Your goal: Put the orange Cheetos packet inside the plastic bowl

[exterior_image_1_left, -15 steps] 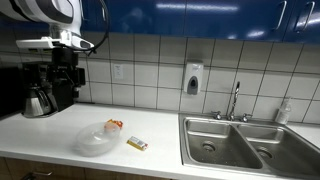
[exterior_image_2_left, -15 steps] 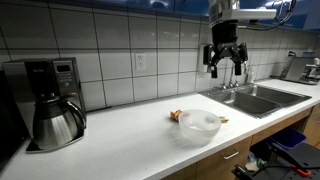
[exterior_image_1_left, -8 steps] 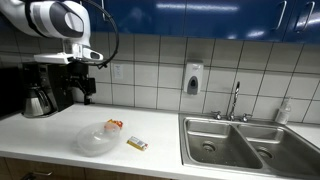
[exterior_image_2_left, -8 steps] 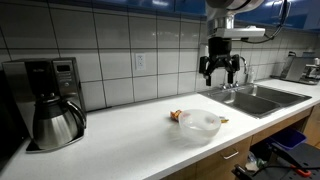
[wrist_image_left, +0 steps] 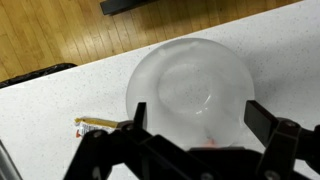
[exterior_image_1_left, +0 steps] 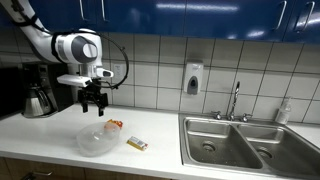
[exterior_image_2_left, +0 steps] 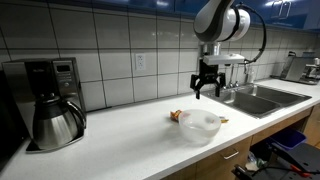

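Note:
My gripper needs to close on the side (exterior_image_1_left: 117, 122) of the orange Cheetos packet that is away from the plastic bowl, keeping clear of the bowl's rim.
The clear plastic bowl (exterior_image_1_left: 96, 141) stands empty on the white counter; it also shows in the other exterior view (exterior_image_2_left: 199, 126) and fills the middle of the wrist view (wrist_image_left: 190, 93). The orange Cheetos packet (exterior_image_1_left: 114, 126) lies on the counter touching the bowl's rim, seen too as an orange edge behind the bowl (exterior_image_2_left: 177, 116) and as a sliver through it in the wrist view (wrist_image_left: 207, 146). My gripper (exterior_image_1_left: 92, 105) hangs open and empty above the bowl and packet (exterior_image_2_left: 208, 91), its fingers (wrist_image_left: 263, 118) spread well clear of the bowl.
A small yellow-white wrapped snack bar (exterior_image_1_left: 137, 144) lies right of the bowl, also in the wrist view (wrist_image_left: 98, 124). A coffee maker with steel carafe (exterior_image_1_left: 42, 90) stands at the counter's end. A double steel sink (exterior_image_1_left: 250, 142) with tap lies beyond. The counter's front edge (wrist_image_left: 100, 60) is near the bowl.
My gripper has come down and across from higher up to above the bowl and packet. Nothing on the counter has moved.

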You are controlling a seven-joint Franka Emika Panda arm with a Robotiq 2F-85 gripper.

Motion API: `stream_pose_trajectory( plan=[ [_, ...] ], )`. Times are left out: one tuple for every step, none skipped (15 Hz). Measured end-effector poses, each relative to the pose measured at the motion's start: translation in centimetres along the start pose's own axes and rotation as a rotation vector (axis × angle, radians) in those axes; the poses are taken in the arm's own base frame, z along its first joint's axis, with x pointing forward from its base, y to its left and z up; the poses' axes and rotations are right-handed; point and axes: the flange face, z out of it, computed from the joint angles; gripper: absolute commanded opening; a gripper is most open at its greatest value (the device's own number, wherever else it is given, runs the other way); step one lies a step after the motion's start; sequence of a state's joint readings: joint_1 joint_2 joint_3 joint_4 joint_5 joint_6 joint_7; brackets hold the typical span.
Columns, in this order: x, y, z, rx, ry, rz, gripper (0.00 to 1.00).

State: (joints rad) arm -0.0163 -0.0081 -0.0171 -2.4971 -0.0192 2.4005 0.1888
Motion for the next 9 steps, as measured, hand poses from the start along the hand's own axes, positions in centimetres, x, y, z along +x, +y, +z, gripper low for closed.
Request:
stream_pose_trajectory(
  plan=[
    [0.7, -0.2, 0.7, 0.002, 0.013, 0.006, 1.00],
    [1.4, -0.3, 1.3, 0.003, 0.024, 0.014, 1.00],
    [2.1, -0.4, 1.9, 0.004, 0.034, 0.024, 1.00],
    [2.9, -0.6, 2.5, 0.005, 0.044, 0.034, 1.00],
    [3.6, -0.8, 3.0, 0.004, 0.052, 0.045, 1.00],
    [4.3, -0.9, 3.5, 0.005, 0.059, 0.057, 1.00],
    [5.1, -1.1, 3.9, 0.006, 0.063, 0.067, 1.00],
    [5.9, -1.2, 4.4, 0.006, 0.065, 0.077, 1.00],
    [6.6, -1.4, 4.8, 0.005, 0.065, 0.088, 1.00]
  ],
)
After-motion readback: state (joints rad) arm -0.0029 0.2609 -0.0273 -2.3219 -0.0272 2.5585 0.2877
